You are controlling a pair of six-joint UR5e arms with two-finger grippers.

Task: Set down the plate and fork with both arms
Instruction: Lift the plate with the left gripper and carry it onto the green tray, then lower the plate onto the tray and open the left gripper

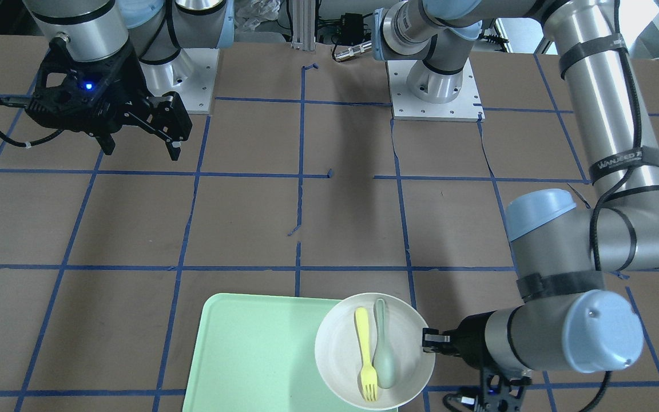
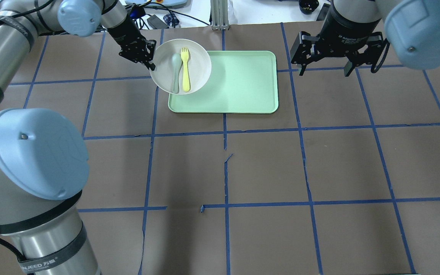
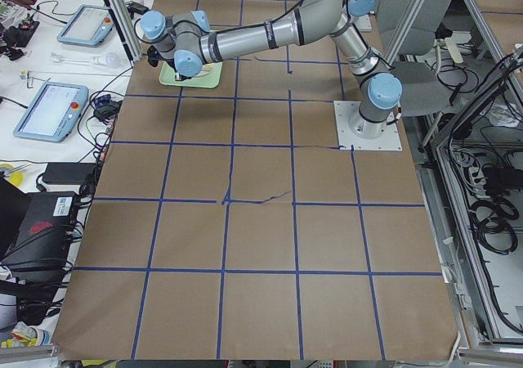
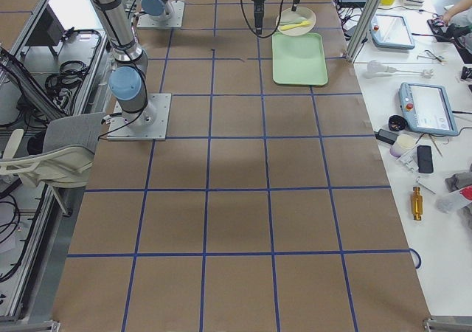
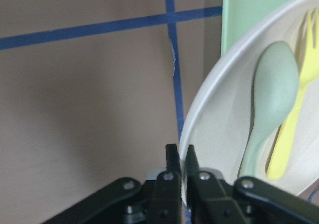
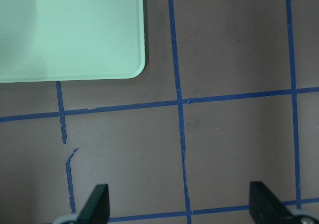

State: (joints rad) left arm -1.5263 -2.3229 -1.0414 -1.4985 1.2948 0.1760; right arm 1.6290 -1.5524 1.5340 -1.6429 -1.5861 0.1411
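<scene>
Next, I set my left gripper to let go of the white plate on the middle of the mint-green tray [image 1: 297,357], inside the tray's raised rim.
The white plate [image 2: 195,57] is held above the left end of the mint-green tray [image 2: 243,84], partly over the table. The yellow fork [image 2: 185,68] lies in it beside a pale grey-green spoon [image 2: 176,72]. My left gripper [image 2: 150,64] is shut on the plate's left rim; the wrist view shows its fingers [image 5: 173,164] pinching the plate's rim [image 5: 209,104]. The plate [image 1: 335,355], fork [image 1: 365,355] and left gripper [image 1: 428,340] also show from the front. My right gripper [image 2: 323,70] is open and empty, high to the right of the tray; it also shows from the front [image 1: 141,150].
The tray's corner [image 6: 75,30] shows under the right wrist view, with brown table marked by blue tape lines beside it. Beyond the table's far edge lie cables and tablets [image 3: 51,110].
</scene>
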